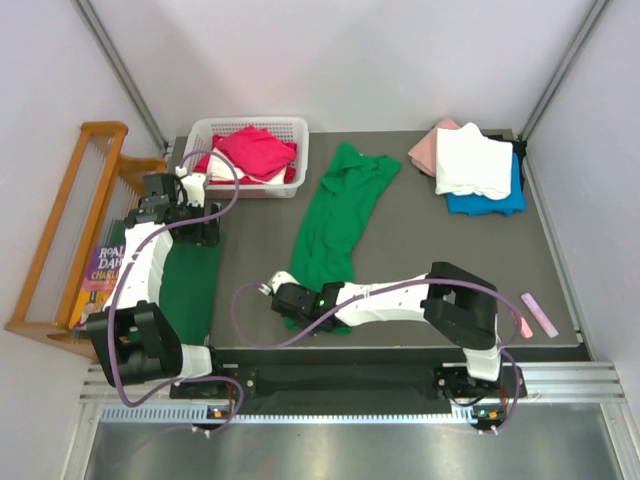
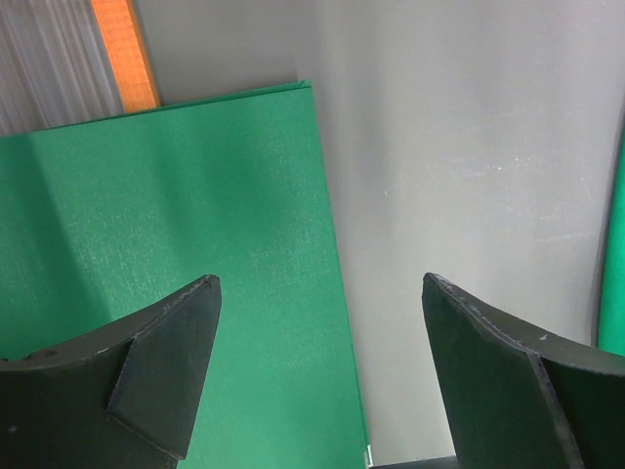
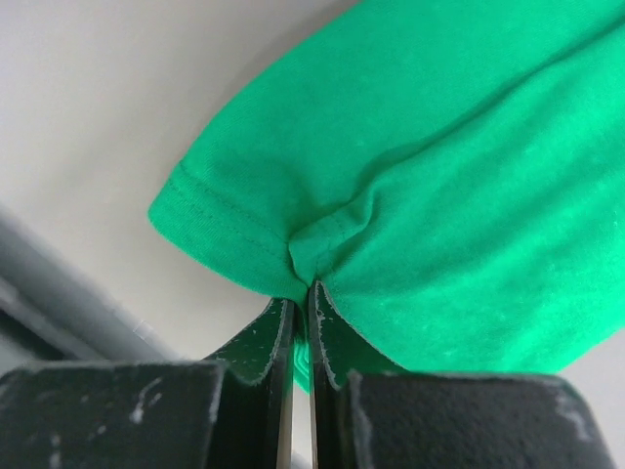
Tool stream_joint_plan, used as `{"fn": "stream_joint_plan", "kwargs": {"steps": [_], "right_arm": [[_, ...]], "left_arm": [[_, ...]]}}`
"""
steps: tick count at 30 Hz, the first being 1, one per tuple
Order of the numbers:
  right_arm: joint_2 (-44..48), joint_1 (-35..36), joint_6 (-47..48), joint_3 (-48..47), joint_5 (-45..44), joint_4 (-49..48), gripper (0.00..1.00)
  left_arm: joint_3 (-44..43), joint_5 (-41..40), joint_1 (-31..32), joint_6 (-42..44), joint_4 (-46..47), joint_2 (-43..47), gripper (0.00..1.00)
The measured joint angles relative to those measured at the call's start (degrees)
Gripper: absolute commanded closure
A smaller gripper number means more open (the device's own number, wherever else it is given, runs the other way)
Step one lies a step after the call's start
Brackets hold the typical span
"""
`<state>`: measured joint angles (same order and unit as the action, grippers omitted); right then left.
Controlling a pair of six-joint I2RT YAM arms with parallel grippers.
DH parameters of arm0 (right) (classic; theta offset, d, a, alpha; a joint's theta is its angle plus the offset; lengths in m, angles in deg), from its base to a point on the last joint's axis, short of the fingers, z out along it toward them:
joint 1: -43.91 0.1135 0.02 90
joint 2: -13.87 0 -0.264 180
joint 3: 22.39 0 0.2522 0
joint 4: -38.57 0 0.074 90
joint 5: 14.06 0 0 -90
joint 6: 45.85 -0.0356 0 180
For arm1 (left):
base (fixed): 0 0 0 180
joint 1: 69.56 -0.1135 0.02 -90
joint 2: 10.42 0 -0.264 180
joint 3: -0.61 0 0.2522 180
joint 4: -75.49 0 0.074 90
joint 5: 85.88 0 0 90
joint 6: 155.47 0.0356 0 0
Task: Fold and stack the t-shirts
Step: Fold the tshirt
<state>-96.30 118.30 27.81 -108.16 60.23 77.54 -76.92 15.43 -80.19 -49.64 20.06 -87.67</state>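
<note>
The robot's right gripper will let go of the near hem on the lower middle of the green t-shirt's own body [image 1: 343, 263].
A bright green t-shirt [image 1: 340, 215] lies stretched lengthwise down the middle of the grey table. My right gripper [image 1: 290, 298] is at its near hem and is shut on a pinch of the green cloth [image 3: 410, 176]; the hem puckers at the fingertips [image 3: 283, 313]. My left gripper [image 1: 183, 205] is open and empty, over the edge of the dark green mat [image 2: 176, 225]. A red/magenta tee [image 1: 252, 150] lies in the white basket [image 1: 215, 128]. White [image 1: 472, 160], pink [image 1: 430, 145] and blue [image 1: 490, 202] tees are stacked at the far right.
A wooden rack [image 1: 75, 215] and a book [image 1: 102, 268] stand left of the table. A pink bar [image 1: 540, 314] lies near the right front edge. The dark green mat [image 1: 190, 285] covers the table's left side.
</note>
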Motion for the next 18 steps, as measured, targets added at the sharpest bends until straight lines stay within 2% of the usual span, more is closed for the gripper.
{"fn": "stream_joint_plan", "kwargs": {"steps": [5, 10, 18], "right_arm": [[0.15, 5.31, -1.53, -1.29, 1.46, 5.49, 1.00], [0.15, 11.56, -4.17, -3.56, 6.91, 11.32, 1.00], [0.17, 12.74, -7.37, -4.61, 9.73, 12.70, 1.00]], "left_arm": [[0.00, 0.83, 0.00, 0.00, -0.07, 0.00, 0.12], [0.00, 1.51, 0.00, 0.00, -0.42, 0.02, 0.12], [0.00, 1.79, 0.00, 0.28, -0.76, 0.15, 0.12]]}}
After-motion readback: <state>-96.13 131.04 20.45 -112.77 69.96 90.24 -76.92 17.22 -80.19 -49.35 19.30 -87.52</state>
